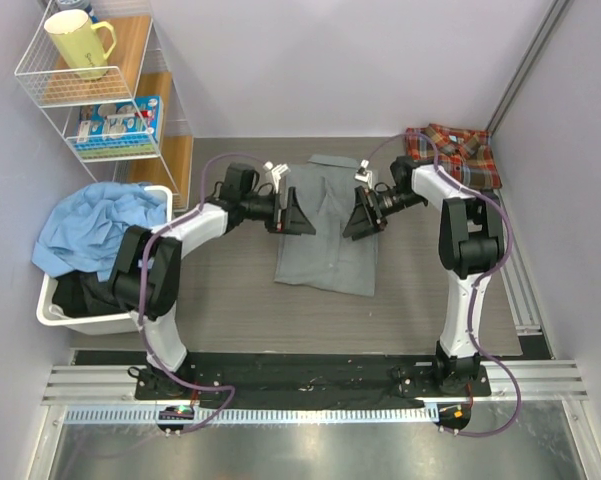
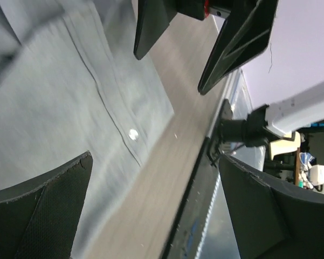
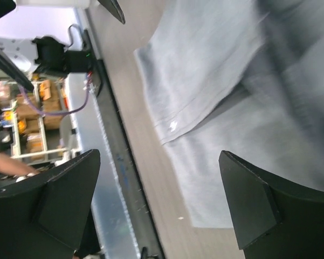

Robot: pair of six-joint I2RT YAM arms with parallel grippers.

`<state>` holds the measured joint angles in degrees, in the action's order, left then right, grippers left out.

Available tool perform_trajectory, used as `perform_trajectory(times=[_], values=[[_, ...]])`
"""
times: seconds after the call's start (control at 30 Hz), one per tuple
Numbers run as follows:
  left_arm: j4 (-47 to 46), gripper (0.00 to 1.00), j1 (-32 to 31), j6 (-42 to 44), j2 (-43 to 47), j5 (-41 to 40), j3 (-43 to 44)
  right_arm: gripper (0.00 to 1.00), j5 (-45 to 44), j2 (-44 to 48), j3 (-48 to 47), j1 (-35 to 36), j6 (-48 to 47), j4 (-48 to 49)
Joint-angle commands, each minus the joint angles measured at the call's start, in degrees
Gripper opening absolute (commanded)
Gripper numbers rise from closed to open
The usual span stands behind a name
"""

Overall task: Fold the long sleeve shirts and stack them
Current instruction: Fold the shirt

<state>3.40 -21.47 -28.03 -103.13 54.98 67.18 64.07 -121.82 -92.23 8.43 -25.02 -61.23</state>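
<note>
I should move my left gripper next to the grey shirt's near edge (image 1: 330, 289) (image 2: 141, 162), at the end of the shirt's button strip, and close it there.
A plain grey long sleeve shirt (image 1: 330, 235) lies flat in a narrow lengthwise fold in the middle of the table. A plaid long sleeve shirt (image 1: 458, 152) sits folded at the back right corner. My left gripper (image 1: 300, 213) hovers open at the grey shirt's left edge, and my right gripper (image 1: 360, 213) hovers open at its right edge, the two facing each other. The left wrist view shows the grey shirt (image 2: 64, 97), a pale button (image 2: 133, 134) and nothing inside the left gripper (image 2: 155, 157). In the right wrist view the right gripper (image 3: 159, 153) is empty above the grey shirt (image 3: 215, 70).
A white bin (image 1: 52, 312) at the left holds a blue cloth (image 1: 95, 225) and dark clothes. A wire shelf (image 1: 130, 100) at the back left carries a yellow mug (image 1: 78, 42). Metal rails run along the near and right table edges.
</note>
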Motion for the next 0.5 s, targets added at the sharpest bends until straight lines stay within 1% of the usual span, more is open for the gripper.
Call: perform_trajectory(times=[0.0,0.03,0.07,0.17,0.23,0.37,0.43,0.47], values=[[-3.22,0.99,-0.06,-1.67,-8.46,-2.51,5.76,0.94,-3.69,-5.61,-4.62,0.01,3.82,4.88],[-3.05,0.98,0.12,-1.76,-9.79,-3.03,6.82,0.92,-4.13,-6.75,-6.63,0.01,4.18,6.03],[-5.31,0.98,0.29,-1.85,-11.29,-4.17,8.31,0.91,-4.39,-9.29,-7.87,-0.16,4.62,6.56],[-10.58,0.96,1.69,-5.27,-16.39,-5.14,9.37,0.87,-6.06,-13.07,-12.44,-0.95,6.64,9.11],[-11.22,0.96,3.01,-6.33,-19.37,-7.08,10.87,0.86,-7.38,-14.32,-14.73,-1.48,7.0,9.9],[-10.0,0.96,4.33,-5.02,-20.53,-8.4,10.96,0.86,-8.35,-15.2,-14.65,-2.27,7.53,10.61],[-10.69,0.95,5.3,-5.02,-19.48,-7.35,8.95,0.85,-8.61,-14.07,-13.6,-2.19,7.26,11.04],[-11.56,0.95,5.65,-4.49,-16.6,-6.65,7.8,0.86,-8.7,-13.28,-13.33,-2.27,7.26,11.05]])
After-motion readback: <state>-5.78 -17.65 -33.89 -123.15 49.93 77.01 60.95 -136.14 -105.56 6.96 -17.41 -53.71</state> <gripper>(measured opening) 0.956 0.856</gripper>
